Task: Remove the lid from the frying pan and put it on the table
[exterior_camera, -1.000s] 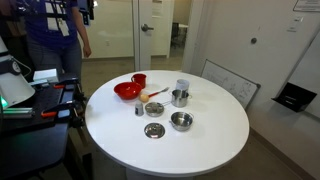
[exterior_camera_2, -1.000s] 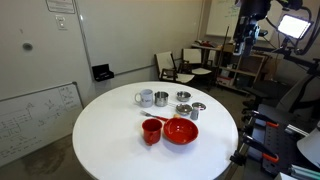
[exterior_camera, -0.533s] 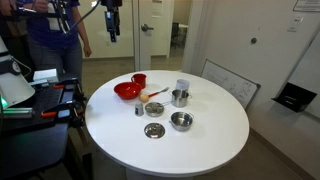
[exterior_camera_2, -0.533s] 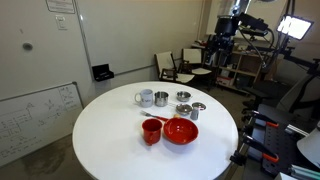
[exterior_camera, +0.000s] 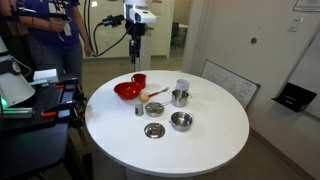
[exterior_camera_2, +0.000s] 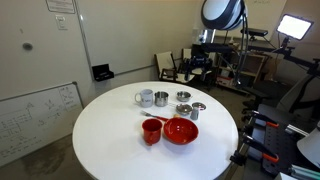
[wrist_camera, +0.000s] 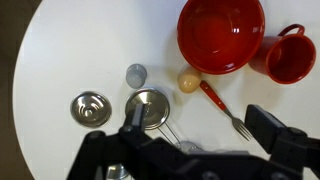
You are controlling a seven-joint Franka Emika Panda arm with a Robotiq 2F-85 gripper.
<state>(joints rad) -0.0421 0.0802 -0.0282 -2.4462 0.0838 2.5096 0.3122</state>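
Note:
The robot's gripper needs to close on the lid's middle knob (exterior_camera: pixel 154 105) (wrist_camera: pixel 151 106), on top of the frying pan between the red bowl and the steel bowl.
The lid (wrist_camera: pixel 149 108) is a small round silver disc sitting on the frying pan, which is hidden beneath it; its handle runs under my gripper. In an exterior view the lidded pan (exterior_camera: pixel 154 108) stands mid-table on the white round table (exterior_camera: pixel 215 140), near the red bowl (exterior_camera: pixel 127 91). My gripper (wrist_camera: pixel 203 120) hangs high above the table, open and empty, with the lid beside one finger (wrist_camera: pixel 133 118). The gripper shows in both exterior views (exterior_camera: pixel 135 57) (exterior_camera_2: pixel 196 72), above the table's edge.
A red bowl (wrist_camera: pixel 221 33), a red mug (wrist_camera: pixel 290 55), a yellowish ball (wrist_camera: pixel 189 79), a red-handled fork (wrist_camera: pixel 220 105), a small grey disc (wrist_camera: pixel 136 73) and a steel bowl (wrist_camera: pixel 91 108) lie around. A steel pot (exterior_camera: pixel 179 97) and white mug (exterior_camera: pixel 182 86) stand farther off. A person (exterior_camera: pixel 50 35) stands behind.
The arm has swung into view from the side and now hangs over the table's edge near the red mug. Nothing on the table has moved.

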